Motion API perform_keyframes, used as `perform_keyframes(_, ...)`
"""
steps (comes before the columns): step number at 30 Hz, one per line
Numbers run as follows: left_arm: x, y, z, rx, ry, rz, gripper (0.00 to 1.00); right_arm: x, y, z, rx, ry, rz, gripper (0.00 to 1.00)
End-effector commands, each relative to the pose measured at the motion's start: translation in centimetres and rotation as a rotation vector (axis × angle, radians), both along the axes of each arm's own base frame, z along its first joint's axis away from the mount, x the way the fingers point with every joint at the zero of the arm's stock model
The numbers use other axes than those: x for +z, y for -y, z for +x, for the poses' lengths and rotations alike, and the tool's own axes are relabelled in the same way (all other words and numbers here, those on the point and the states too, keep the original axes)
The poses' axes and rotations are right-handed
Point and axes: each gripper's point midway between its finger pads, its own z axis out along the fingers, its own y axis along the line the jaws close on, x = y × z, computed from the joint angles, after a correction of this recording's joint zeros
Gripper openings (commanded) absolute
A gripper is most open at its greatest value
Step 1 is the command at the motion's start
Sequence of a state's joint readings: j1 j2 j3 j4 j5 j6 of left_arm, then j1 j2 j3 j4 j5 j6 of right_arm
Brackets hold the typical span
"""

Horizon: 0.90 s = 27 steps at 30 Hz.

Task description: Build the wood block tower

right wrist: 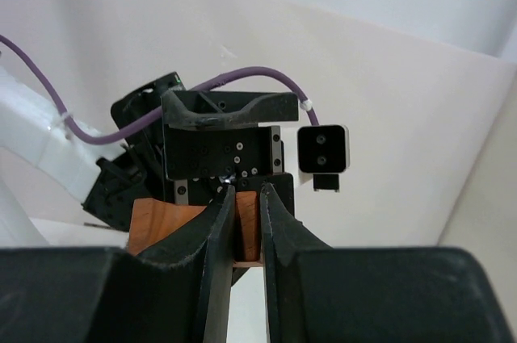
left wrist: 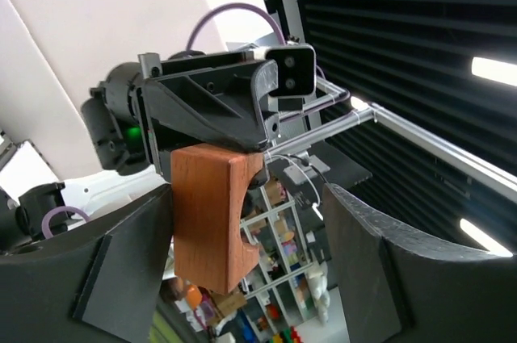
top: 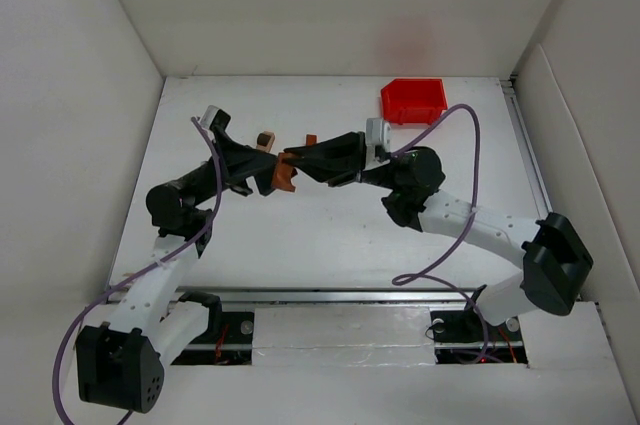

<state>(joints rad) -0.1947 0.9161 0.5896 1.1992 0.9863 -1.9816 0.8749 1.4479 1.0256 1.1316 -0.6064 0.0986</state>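
Note:
My left gripper needs to hold the arch block, since my right gripper pinches its thin part, while my right gripper backs off, turns and takes its end (left wrist: 208,156).
A reddish-brown arch block (top: 285,178) hangs above the table's middle, between both grippers. My right gripper (top: 292,162) is shut on it; in the right wrist view its fingertips (right wrist: 248,222) pinch a thin part of the arch block (right wrist: 153,226). My left gripper (top: 272,181) is open, its fingers (left wrist: 129,270) standing either side of the arch block (left wrist: 212,214), the left one close against it and the right one well apart. Just behind, a small tan and dark brown wood piece (top: 265,139) and a reddish-brown one (top: 310,140) sit on the table, partly hidden.
A red plastic bin (top: 413,100) stands at the back right of the white table (top: 330,235). White walls close in the left, back and right sides. Purple cables loop off both arms.

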Motion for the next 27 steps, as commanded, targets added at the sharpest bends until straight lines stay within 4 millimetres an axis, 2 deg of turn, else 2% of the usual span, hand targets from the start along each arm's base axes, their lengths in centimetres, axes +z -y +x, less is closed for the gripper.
perform_keyframes(1, 2.1, -0.5, -2.7, -0.049, 0.127, -0.044, 0.67, 4.0, 0.9, -1.5, 0.071, 0.092, 0.126, 0.00)
perform_keyframes(3, 2.5, -0.6, -3.2, -0.056, 0.145, -0.061, 0.65, 4.2, 0.9, -1.3, 0.085, 0.094, 0.127, 0.00)
perform_keyframes(6, 2.9, -0.8, -3.7, -0.070, 0.165, -0.070, 0.53, 4.0, 1.0, -0.6, 0.062, 0.087, 0.130, 0.00)
perform_keyframes(9, 3.0, -0.7, -3.8, -0.073, 0.174, -0.069, 0.40, 3.7, 1.5, -0.5, 0.066, 0.080, 0.130, 0.00)
perform_keyframes(10, 2.9, -0.7, -3.7, -0.072, 0.175, -0.071, 0.27, 3.3, 1.8, -0.4, 0.065, 0.074, 0.123, 0.00)
perform_keyframes(11, 2.9, -0.7, -3.7, -0.072, 0.175, -0.071, 0.26, 3.3, 1.8, -0.4, 0.065, 0.074, 0.123, 0.00)
perform_keyframes(12, 3.0, -0.8, -3.8, -0.073, 0.174, -0.076, 0.20, 3.2, 1.9, -0.6, 0.071, 0.079, 0.124, 0.00)
perform_keyframes(14, 3.0, -0.8, -3.8, -0.075, 0.188, -0.083, 0.14, 2.8, 2.2, -0.4, 0.067, 0.070, 0.121, 0.00)
perform_keyframes(15, 3.0, -0.8, -3.9, -0.075, 0.194, -0.084, 0.03, 2.8, 2.3, -0.6, 0.073, 0.071, 0.121, 0.00)
perform_keyframes(16, 3.1, -0.8, -3.8, -0.073, 0.205, -0.081, 0.00, 2.6, 2.3, -0.7, 0.080, 0.067, 0.118, 0.00)
perform_keyframes(17, 3.2, -0.8, -3.8, -0.070, 0.214, -0.076, 0.00, 2.4, 2.5, -0.4, 0.081, 0.054, 0.116, 0.05)
perform_keyframes(18, 3.1, -0.7, -3.7, -0.065, 0.221, -0.070, 0.00, 2.1, 2.4, -0.5, 0.092, 0.048, 0.112, 0.31)
perform_keyframes(19, 3.4, -0.6, -3.8, -0.051, 0.264, -0.055, 0.00, 2.1, 2.5, -0.2, 0.089, 0.037, 0.111, 0.52)
perform_keyframes(20, 3.1, -0.3, -3.1, -0.043, 0.247, -0.031, 0.00, 2.0, 2.6, -0.2, 0.106, 0.005, 0.111, 1.00)
perform_keyframes(21, 3.1, -0.2, -2.9, -0.032, 0.256, -0.010, 0.00, 1.9, 2.6, 0.5, 0.094, -0.035, 0.105, 1.00)
perform_keyframes(22, 3.3, 0.1, -2.9, 0.001, 0.364, 0.036, 0.00, 2.3, 2.8, 0.5, 0.093, -0.064, 0.109, 1.00)
perform_keyframes(23, 2.9, 0.4, -1.9, 0.015, 0.341, 0.081, 0.00, 1.6, 3.1, 2.1, 0.066, -0.147, 0.075, 1.00)
perform_keyframes(24, 2.9, 0.6, -1.6, 0.035, 0.384, 0.120, 0.00, 1.6, 3.4, 2.8, 0.047, -0.195, 0.066, 1.00)
perform_keyframes(25, 4.0, 0.8, -1.7, 0.056, 0.478, 0.163, 0.00, 2.5, 4.2, 2.7, 0.042, -0.230, 0.070, 1.00)
perform_keyframes(26, 2.4, 1.1, 0.1, 0.111, 0.530, 0.265, 0.00, 1.0, 4.3, 4.3, 0.001, -0.331, -0.004, 1.00)
perform_keyframes(27, 2.0, 1.2, 0.8, 0.143, 0.565, 0.322, 0.00, 1.1, 4.7, 4.6, -0.017, -0.367, -0.024, 1.00)
